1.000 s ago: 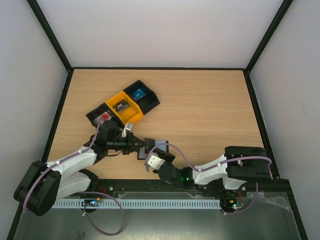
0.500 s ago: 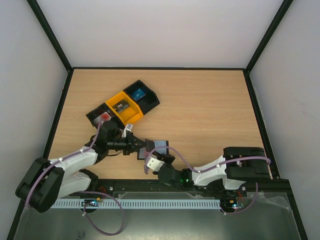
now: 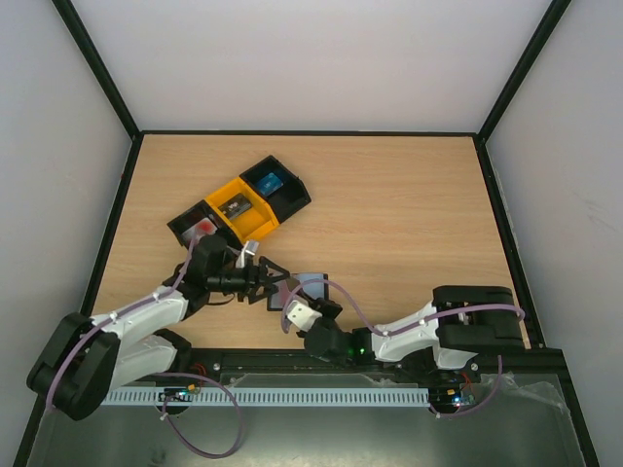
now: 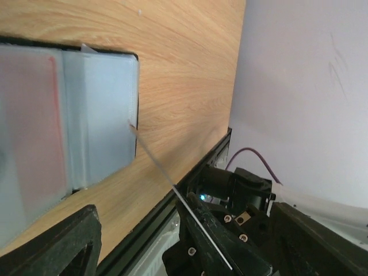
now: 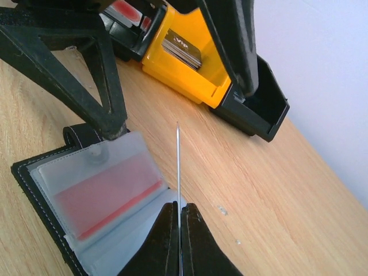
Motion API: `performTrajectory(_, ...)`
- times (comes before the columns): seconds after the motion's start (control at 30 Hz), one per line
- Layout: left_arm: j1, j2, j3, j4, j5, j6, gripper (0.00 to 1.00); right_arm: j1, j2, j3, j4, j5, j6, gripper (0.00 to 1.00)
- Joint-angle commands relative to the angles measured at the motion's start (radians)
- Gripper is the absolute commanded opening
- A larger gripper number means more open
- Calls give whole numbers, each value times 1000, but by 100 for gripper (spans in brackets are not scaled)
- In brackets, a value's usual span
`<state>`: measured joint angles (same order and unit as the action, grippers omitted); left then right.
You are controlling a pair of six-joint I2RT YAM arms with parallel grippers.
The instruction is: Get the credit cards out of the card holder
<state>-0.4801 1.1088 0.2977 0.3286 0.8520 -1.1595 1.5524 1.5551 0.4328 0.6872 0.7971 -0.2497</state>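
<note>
The robot's left gripper should close on the thin card's loose end (image 3: 293,284) (image 4: 175,187), opposite the right gripper's fingers, to take over the card.
The black card holder (image 3: 311,284) lies open on the table between the arms, its frosted sleeves up (image 5: 92,184) (image 4: 86,115). A red credit card (image 5: 106,198) (image 4: 34,126) sits inside one sleeve. My right gripper (image 5: 179,208) (image 3: 313,305) is shut on a thin card (image 5: 178,161), seen edge-on and standing over the holder's right edge; the same card (image 4: 172,184) shows as a slim line. My left gripper (image 3: 279,284) is open, its fingers (image 4: 63,241) spread wide. One finger (image 5: 106,109) rests by the holder's tab corner.
A row of bins lies behind the holder: a yellow bin (image 3: 243,209) (image 5: 184,69) with dark cards, a black bin (image 3: 275,185) with a blue card, and a black bin (image 3: 200,227) with a red card. The table's front rail (image 4: 172,201) is close.
My left gripper has gone from shut at the holder to wide open. My right gripper has closed on the thin card and stays shut on it.
</note>
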Motion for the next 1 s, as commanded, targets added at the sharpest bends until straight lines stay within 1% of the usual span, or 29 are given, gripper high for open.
performTrajectory(0.0, 26, -79, 38, -115, -68, 125, 83, 2, -47, 3, -59, 23, 160, 2)
performTrajectory(0.13, 45, -176, 40, -153, -139, 166, 88, -14, -92, 4, -120, 12, 258, 2)
performTrajectory(0.27, 49, -289, 31, -168, -226, 221, 89, -50, -157, -10, -155, -41, 370, 2)
performTrajectory(0.33, 50, -369, 30, -179, -270, 248, 88, -91, -212, -12, -188, -94, 466, 2)
performTrajectory(0.43, 55, -423, 49, -230, -293, 305, 89, -174, -289, -33, -203, -230, 592, 2)
performTrajectory(0.57, 58, -398, 77, -259, -228, 378, 89, -248, -362, -68, -155, -398, 707, 2)
performTrajectory(0.67, 58, -344, 75, -218, -142, 383, 87, -283, -395, -75, -146, -484, 786, 2)
performTrajectory(0.77, 58, -322, 49, -144, -72, 363, 85, -300, -441, -95, -90, -581, 852, 2)
performTrajectory(0.83, 58, -336, 31, -111, -56, 352, 85, -303, -474, -105, -53, -622, 907, 2)
performTrajectory(0.97, 58, -384, 26, -108, -57, 350, 84, -305, -531, -108, -36, -661, 976, 2)
